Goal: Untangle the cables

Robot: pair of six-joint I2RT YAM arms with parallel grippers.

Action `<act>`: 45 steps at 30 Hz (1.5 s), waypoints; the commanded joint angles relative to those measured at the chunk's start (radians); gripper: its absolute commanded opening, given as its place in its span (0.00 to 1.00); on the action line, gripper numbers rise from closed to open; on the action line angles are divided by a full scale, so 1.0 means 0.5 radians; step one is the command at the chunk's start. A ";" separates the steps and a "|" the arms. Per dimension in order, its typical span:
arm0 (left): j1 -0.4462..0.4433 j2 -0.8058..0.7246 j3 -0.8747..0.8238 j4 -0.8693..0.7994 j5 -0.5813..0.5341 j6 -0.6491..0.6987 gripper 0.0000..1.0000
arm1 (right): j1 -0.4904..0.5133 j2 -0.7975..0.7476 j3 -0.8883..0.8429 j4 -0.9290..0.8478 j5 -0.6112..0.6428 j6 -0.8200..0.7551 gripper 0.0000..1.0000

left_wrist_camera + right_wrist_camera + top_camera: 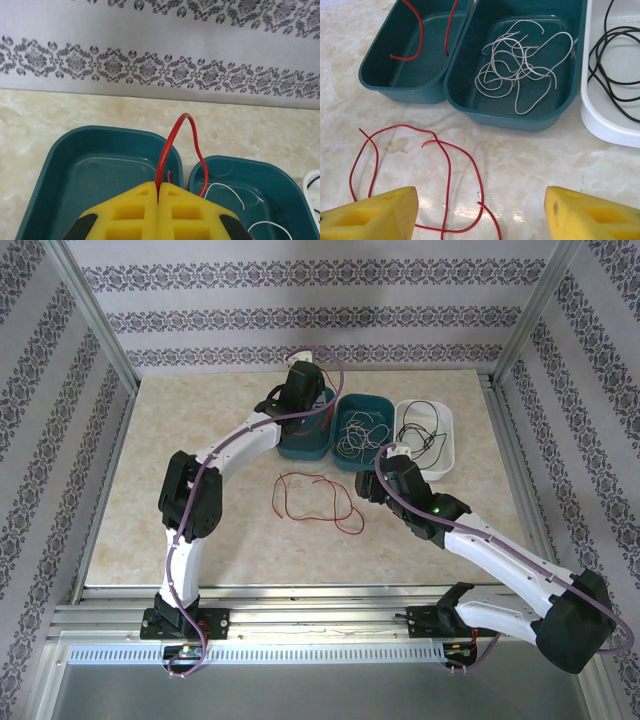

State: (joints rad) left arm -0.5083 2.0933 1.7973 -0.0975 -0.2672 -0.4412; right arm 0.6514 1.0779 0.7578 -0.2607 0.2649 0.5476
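My left gripper is to set the red cable down on the bottom of the teal bin (307, 428) (106, 206). It will let go of the cable there, beside the white cables' bin.
My left gripper (159, 197) is shut on a red cable (170, 142), which loops up from the yellow pads and drops back between the two teal bins. From above, that gripper (303, 392) hovers over the left teal bin (303, 451). Loose red cables (318, 500) lie in loops on the table in front of the bins. My right gripper (481, 202) stands open just above those red loops (445, 165), with nothing between its fingers. White cables (520, 70) lie in the middle teal bin (520, 121). Black cables (615, 60) lie in the white bin (600, 125).
Three bins stand side by side at the back of the table, with the white bin (446, 454) rightmost. Two red strand ends (420, 30) hang into the left teal bin (400, 93). A patterned wall rises close behind the bins. Metal frame rails border the table.
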 commanded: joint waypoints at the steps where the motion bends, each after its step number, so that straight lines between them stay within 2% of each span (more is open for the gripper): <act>1: 0.025 0.035 -0.100 0.121 -0.100 -0.217 0.00 | -0.022 -0.030 -0.034 -0.033 0.044 0.027 0.68; 11: 0.058 0.069 -0.133 -0.123 -0.371 -0.319 0.00 | -0.030 -0.005 -0.022 -0.025 0.019 0.032 0.68; 16: 0.084 0.083 -0.124 -0.200 -0.407 -0.302 0.00 | -0.032 0.007 -0.018 -0.020 0.007 0.033 0.68; 20: 0.086 0.175 0.014 -0.389 -0.441 -0.228 0.00 | -0.031 0.004 -0.016 -0.016 0.001 0.034 0.68; 37: 0.063 0.494 0.362 -0.653 -0.326 0.086 0.00 | -0.031 0.016 -0.015 -0.009 -0.010 0.037 0.68; 45: 0.061 0.563 0.427 -0.753 -0.334 0.144 0.07 | -0.037 0.039 0.009 -0.009 -0.034 0.026 0.68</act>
State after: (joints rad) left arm -0.4767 2.3604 1.9789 -0.4103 -0.4236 -0.4065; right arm 0.6430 1.0889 0.7559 -0.2657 0.2554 0.5518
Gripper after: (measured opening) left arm 0.066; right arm 0.682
